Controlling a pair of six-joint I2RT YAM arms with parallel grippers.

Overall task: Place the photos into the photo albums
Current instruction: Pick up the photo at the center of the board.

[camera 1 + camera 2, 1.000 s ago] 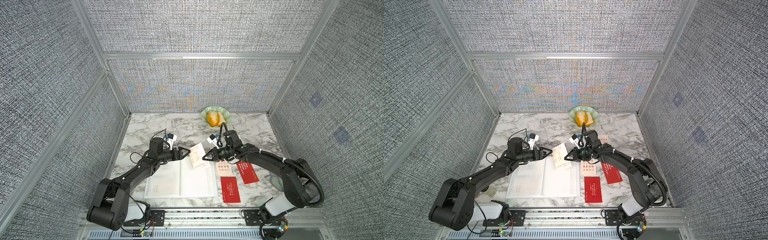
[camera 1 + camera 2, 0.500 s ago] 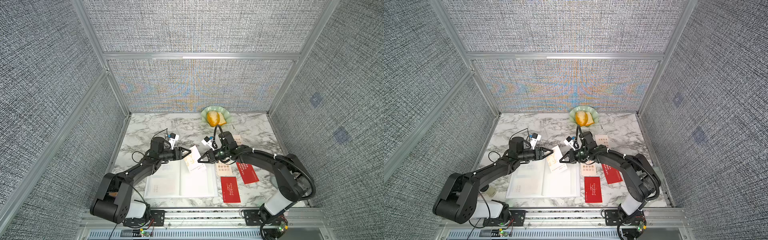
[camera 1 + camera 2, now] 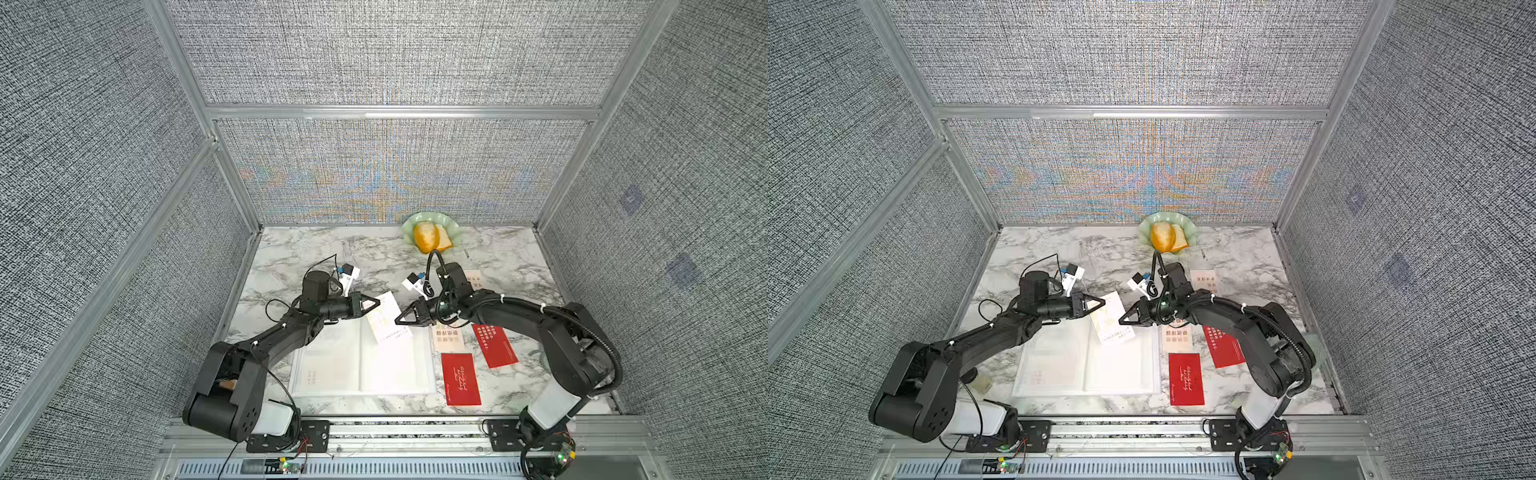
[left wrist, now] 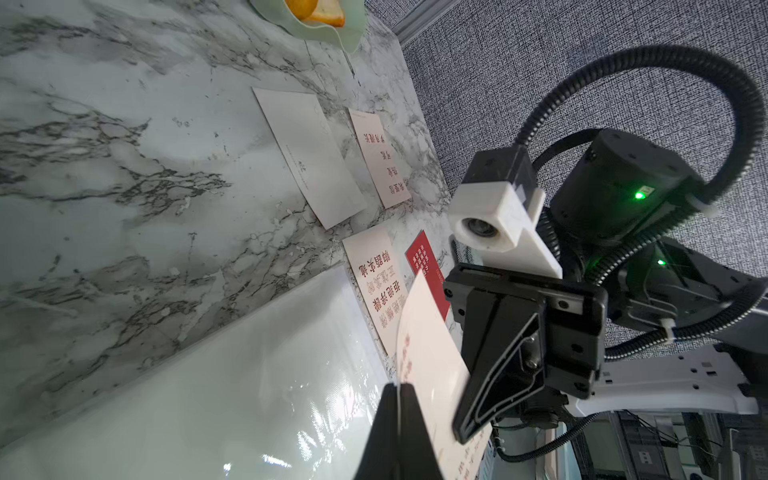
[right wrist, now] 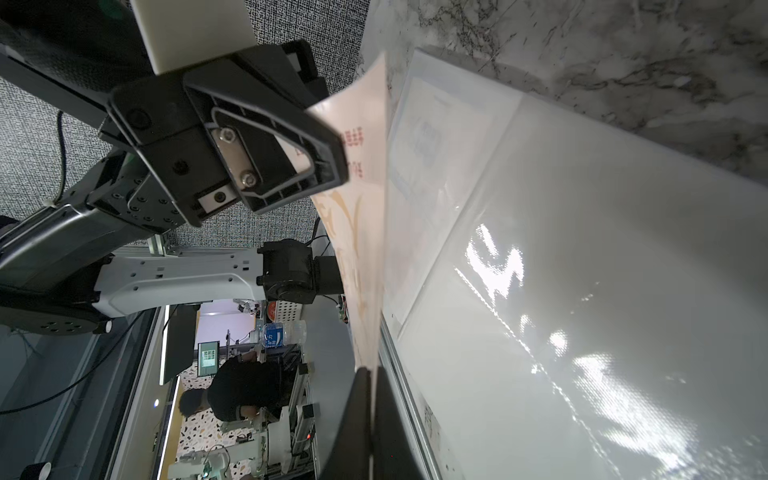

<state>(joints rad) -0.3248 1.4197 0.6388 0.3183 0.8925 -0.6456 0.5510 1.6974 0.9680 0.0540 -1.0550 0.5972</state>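
Observation:
The cream photo is held by its long edge in my right gripper, so that gripper should open while my left gripper turns the photo, and then grab the lettered end (image 3: 1115,336).
The photo album (image 3: 361,368) (image 3: 1088,368) lies open at the table's front, its glossy sleeve pages up. A cream photo (image 3: 388,319) (image 3: 1111,319) hangs tilted above its right page. My left gripper (image 3: 376,302) (image 4: 400,386) is shut on one edge of it. My right gripper (image 3: 397,322) (image 5: 372,370) is shut on the opposite edge. In the wrist views the held photo (image 4: 432,353) (image 5: 361,232) bows slightly between the two grips. More photos lie right of the album: two red ones (image 3: 460,379) (image 3: 496,347) and cream ones (image 3: 449,338) (image 3: 473,278). A white one (image 4: 316,153) shows in the left wrist view.
A pale green plate (image 3: 455,230) with a bread roll and a bread slice stands at the back wall. Grey fabric walls close in three sides. A metal rail (image 3: 395,428) runs along the front edge, where both arm bases sit.
My right gripper carried the cream photo leftward over the album. My left gripper, open a second ago, has shut on the photo's near edge.

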